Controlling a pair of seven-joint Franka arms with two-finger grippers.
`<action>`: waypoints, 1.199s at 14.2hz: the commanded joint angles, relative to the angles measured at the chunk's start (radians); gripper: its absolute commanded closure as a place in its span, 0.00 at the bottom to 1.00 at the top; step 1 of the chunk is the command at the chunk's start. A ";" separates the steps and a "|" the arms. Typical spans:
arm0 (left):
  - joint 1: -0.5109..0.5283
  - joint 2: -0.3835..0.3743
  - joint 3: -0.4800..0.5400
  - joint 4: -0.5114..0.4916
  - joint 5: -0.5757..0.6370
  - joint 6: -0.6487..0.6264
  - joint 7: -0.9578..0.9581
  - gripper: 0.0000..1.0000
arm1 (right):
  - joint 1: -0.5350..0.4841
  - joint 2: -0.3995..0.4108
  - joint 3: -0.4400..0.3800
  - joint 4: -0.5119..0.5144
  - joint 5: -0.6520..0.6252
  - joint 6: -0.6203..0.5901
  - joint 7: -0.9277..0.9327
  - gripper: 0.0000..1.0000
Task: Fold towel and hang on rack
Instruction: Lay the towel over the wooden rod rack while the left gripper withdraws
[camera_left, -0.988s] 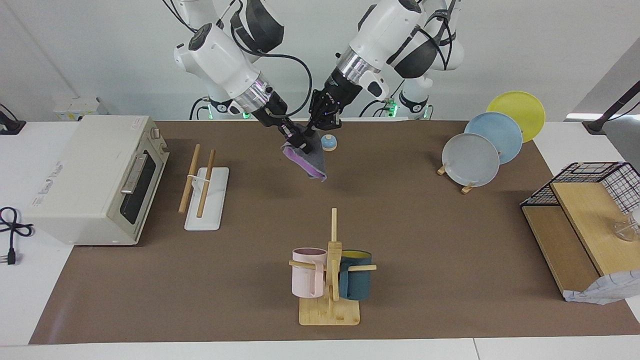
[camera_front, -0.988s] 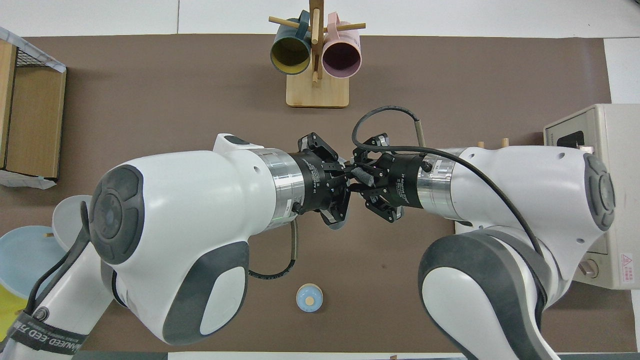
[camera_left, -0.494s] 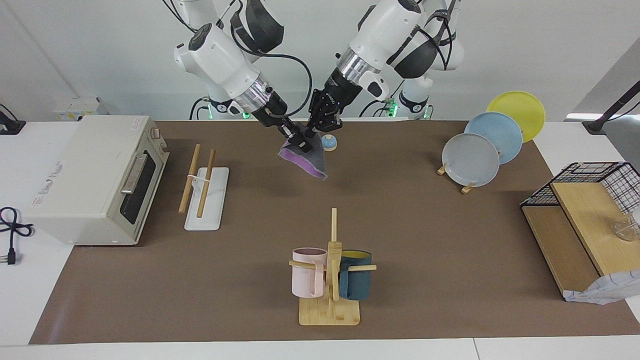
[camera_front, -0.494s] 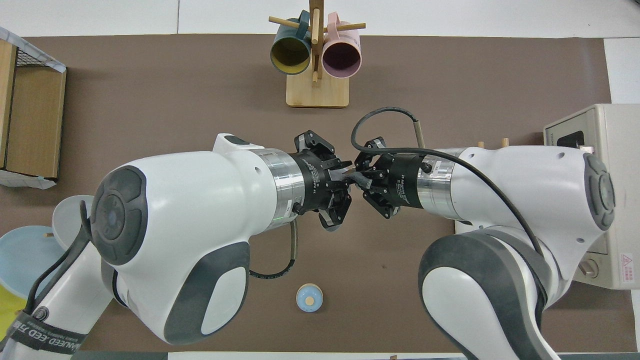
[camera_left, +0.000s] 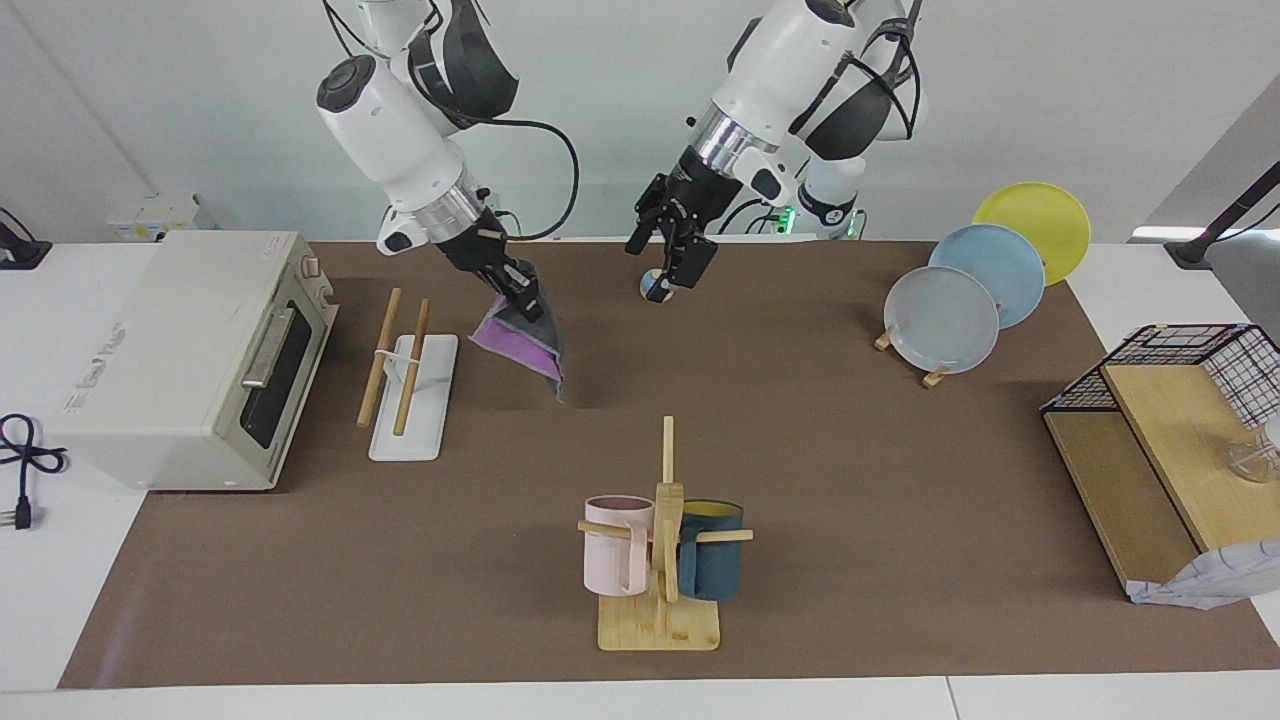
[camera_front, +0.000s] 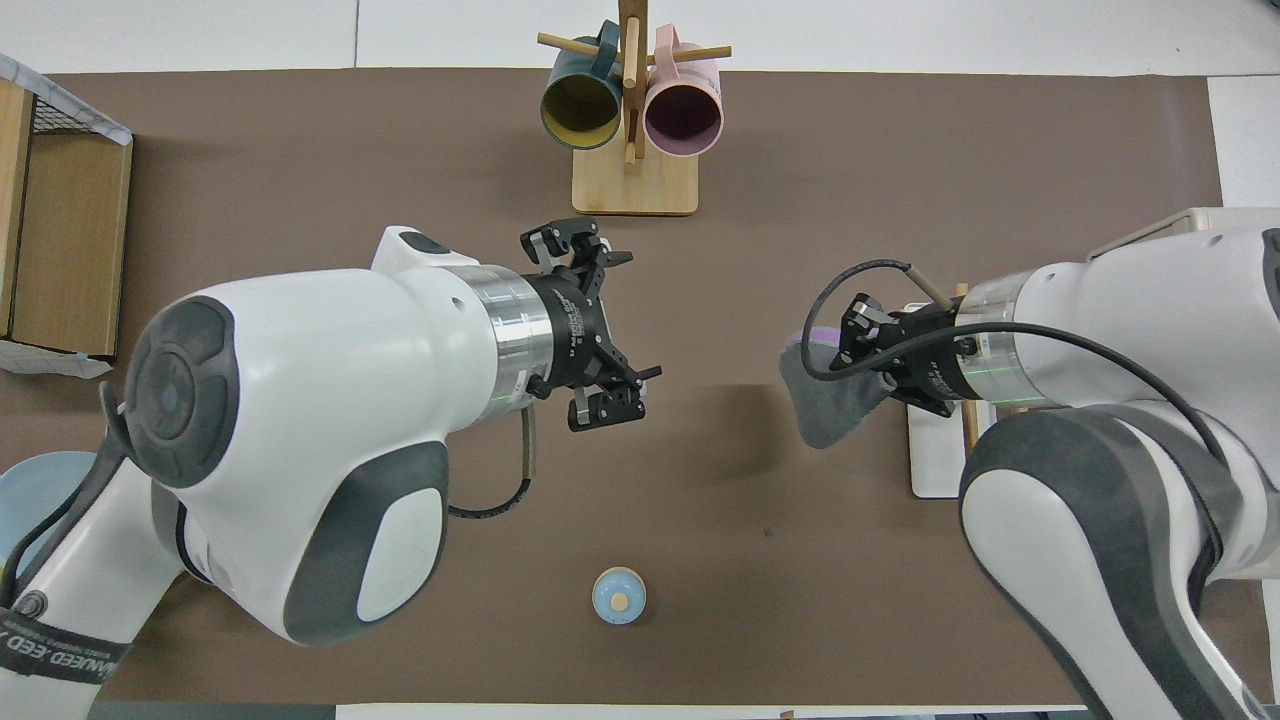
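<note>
My right gripper is to release the towel, now hanging in the air beside the rack, across the middle of the rack's wooden rods (camera_front: 984, 404), above the white base.
The towel (camera_left: 522, 338), purple on one face and dark grey on the other, hangs folded from my right gripper (camera_left: 524, 296), which is shut on its top edge. It hangs in the air just beside the rack (camera_left: 405, 372), toward the middle of the table. The rack's two wooden rods stand on a white base. In the overhead view the right gripper (camera_front: 852, 350) and the drooping towel (camera_front: 826, 405) sit next to the rack's base (camera_front: 934, 462). My left gripper (camera_left: 668, 266) is open and holds nothing, raised over the mat's middle (camera_front: 640, 315).
A toaster oven (camera_left: 190, 360) stands beside the rack at the right arm's end. A mug tree (camera_left: 660, 560) with two mugs is farther out. A small blue round knob (camera_left: 655, 288) lies near the robots. Plates on a stand (camera_left: 940, 320) and a wire basket (camera_left: 1190, 380) are at the left arm's end.
The left gripper opened, let go of the towel and drew back toward its own side. The right gripper carried the towel sideways to the rack.
</note>
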 joint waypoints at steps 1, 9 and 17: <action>0.084 -0.063 0.001 -0.096 0.004 0.004 0.191 0.00 | -0.088 -0.024 0.008 -0.002 -0.125 -0.119 -0.148 1.00; 0.358 -0.069 0.009 -0.082 0.009 -0.227 1.074 0.00 | -0.234 -0.026 0.006 -0.003 -0.363 -0.161 -0.521 1.00; 0.404 0.020 0.033 0.161 0.350 -0.571 1.723 0.00 | -0.306 -0.032 0.006 -0.022 -0.382 -0.152 -0.660 0.52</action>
